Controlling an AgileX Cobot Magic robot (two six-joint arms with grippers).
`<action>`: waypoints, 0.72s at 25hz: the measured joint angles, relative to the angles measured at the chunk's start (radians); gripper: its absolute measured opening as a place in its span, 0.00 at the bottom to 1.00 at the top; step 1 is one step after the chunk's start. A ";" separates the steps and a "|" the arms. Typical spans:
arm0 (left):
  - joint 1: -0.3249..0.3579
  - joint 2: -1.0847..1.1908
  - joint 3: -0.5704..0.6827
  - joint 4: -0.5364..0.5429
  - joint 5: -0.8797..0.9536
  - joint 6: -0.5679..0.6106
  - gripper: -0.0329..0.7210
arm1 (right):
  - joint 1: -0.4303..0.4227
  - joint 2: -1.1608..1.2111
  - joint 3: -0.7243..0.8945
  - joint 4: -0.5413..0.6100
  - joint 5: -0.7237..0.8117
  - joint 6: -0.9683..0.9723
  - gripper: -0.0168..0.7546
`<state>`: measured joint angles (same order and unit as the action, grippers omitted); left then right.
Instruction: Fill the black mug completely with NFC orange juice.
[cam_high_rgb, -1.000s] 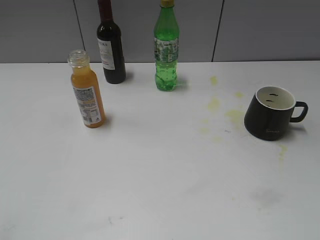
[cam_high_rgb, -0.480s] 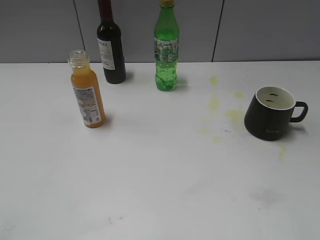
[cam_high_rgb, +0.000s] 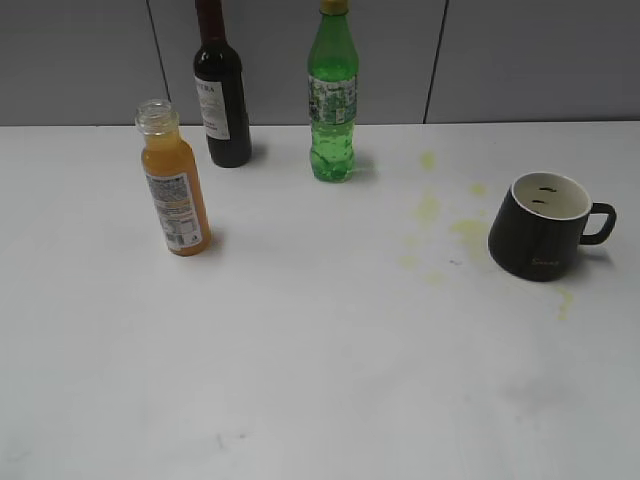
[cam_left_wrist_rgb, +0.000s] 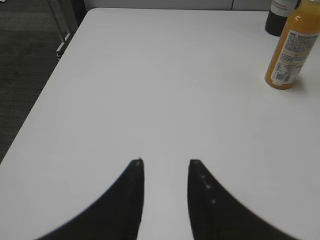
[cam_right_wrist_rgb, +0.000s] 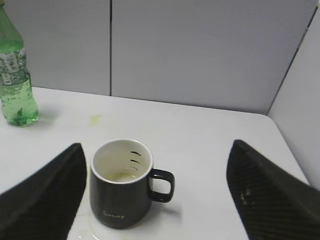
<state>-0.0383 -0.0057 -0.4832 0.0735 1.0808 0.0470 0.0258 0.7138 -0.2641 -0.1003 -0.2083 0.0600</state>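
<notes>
The black mug is next for my right gripper, which should go to the handle (cam_high_rgb: 609, 223) (cam_right_wrist_rgb: 171, 185) of the mug and close there.
The black mug (cam_high_rgb: 540, 228) stands upright at the right of the white table, handle to the right, cream inside. In the right wrist view the mug (cam_right_wrist_rgb: 120, 187) sits between the jaws of my wide-open right gripper (cam_right_wrist_rgb: 157, 150), nearer the left jaw, with a trace of yellowish liquid at its bottom. The NFC orange juice bottle (cam_high_rgb: 175, 185) stands capless at the left, nearly full. In the left wrist view the bottle (cam_left_wrist_rgb: 291, 50) is far off at the upper right of my open, empty left gripper (cam_left_wrist_rgb: 165, 162). Neither gripper shows in the exterior view.
A dark wine bottle (cam_high_rgb: 222, 90) and a green plastic bottle (cam_high_rgb: 332, 100) stand at the back near the grey wall. Yellowish spill stains (cam_high_rgb: 440, 215) mark the table left of the mug. The table's left edge (cam_left_wrist_rgb: 55, 75) drops to dark floor.
</notes>
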 joint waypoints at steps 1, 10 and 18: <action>0.000 0.000 0.000 0.000 0.000 0.000 0.36 | 0.000 0.053 0.020 0.001 -0.075 0.000 0.89; 0.000 0.000 0.000 0.000 0.000 0.000 0.36 | 0.000 0.507 0.081 0.026 -0.621 0.000 0.88; 0.000 0.000 0.000 0.000 0.000 0.000 0.36 | 0.000 0.725 0.084 0.024 -0.770 -0.014 0.86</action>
<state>-0.0383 -0.0057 -0.4832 0.0735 1.0808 0.0470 0.0258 1.4388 -0.1804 -0.0759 -0.9781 0.0462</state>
